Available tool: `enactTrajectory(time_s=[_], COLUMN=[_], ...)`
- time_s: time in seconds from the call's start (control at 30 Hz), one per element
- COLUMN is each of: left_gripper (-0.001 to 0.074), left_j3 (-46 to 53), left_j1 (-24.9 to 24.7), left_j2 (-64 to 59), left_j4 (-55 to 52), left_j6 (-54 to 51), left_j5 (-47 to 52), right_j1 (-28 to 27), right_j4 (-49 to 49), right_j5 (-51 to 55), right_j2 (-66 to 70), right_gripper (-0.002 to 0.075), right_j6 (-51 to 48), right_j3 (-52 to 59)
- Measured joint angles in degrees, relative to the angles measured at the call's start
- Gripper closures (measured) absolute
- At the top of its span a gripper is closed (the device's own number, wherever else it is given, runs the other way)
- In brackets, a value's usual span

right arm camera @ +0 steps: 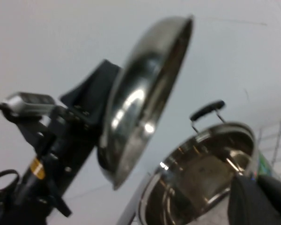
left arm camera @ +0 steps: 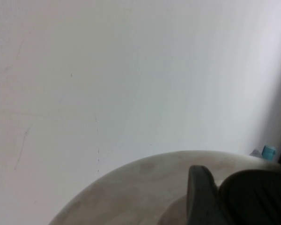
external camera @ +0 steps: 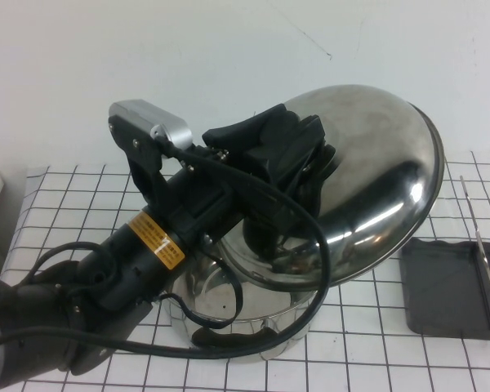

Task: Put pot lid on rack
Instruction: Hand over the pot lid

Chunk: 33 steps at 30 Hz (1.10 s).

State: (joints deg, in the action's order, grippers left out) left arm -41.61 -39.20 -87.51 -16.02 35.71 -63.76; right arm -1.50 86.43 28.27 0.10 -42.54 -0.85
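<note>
The robot's right gripper should next grasp the pot lid by its rim on the rack side (external camera: 440, 181), opposite the left gripper.
My left gripper (external camera: 309, 175) is shut on the black knob (left arm camera: 257, 197) of the shiny steel pot lid (external camera: 376, 163) and holds the lid tilted on edge, in the air above the open steel pot (external camera: 229, 327). The lid also shows in the right wrist view (right arm camera: 140, 103), clear of the pot (right arm camera: 201, 173). The dark grey rack (external camera: 445, 286) lies on the table to the right of the pot, with thin wire rods standing on it. My right gripper (right arm camera: 262, 201) is out of the high view; it is raised higher than the pot's rim, off to the right, fingers together and empty.
The table has a white cloth with a black grid (external camera: 73, 204). A white wall (external camera: 229, 57) stands close behind. The pot's black handle (right arm camera: 207, 111) sticks up at its far side. The left arm's cable (external camera: 229, 343) loops in front of the pot.
</note>
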Motion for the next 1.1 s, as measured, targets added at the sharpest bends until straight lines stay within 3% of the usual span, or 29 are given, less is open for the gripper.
enactTrajectory(time_s=[0.1, 0.3, 0.4, 0.73, 1.1], left_gripper=[0.0412, 0.0412, 0.0412, 0.0412, 0.0412], left_j3=[0.0, 0.0, 0.0, 0.0, 0.0], left_j1=[0.0, 0.0, 0.0, 0.0, 0.0], left_j2=[0.0, 0.0, 0.0, 0.0, 0.0], left_j4=[0.0, -0.08, -0.08, -0.08, -0.08], left_j6=[1.01, 4.36, 4.9, 5.14, 5.16], left_j5=[-0.13, -0.17, -0.17, 1.7, 1.83], right_j1=[0.0, 0.0, 0.0, 0.0, 0.0], right_j4=[7.4, 10.22, 10.25, 10.35, 10.35], right_j5=[2.07, 6.79, 8.93, 12.1, 13.06], right_j2=[3.78, 14.02, 19.68, 31.08, 34.0], right_gripper=[0.0643, 0.0308, 0.0221, 0.0185, 0.0184], right_j6=[-10.13, -18.59, -20.75, -29.66, -28.99], right_j3=[-3.07, -8.54, -10.8, -14.28, -14.8])
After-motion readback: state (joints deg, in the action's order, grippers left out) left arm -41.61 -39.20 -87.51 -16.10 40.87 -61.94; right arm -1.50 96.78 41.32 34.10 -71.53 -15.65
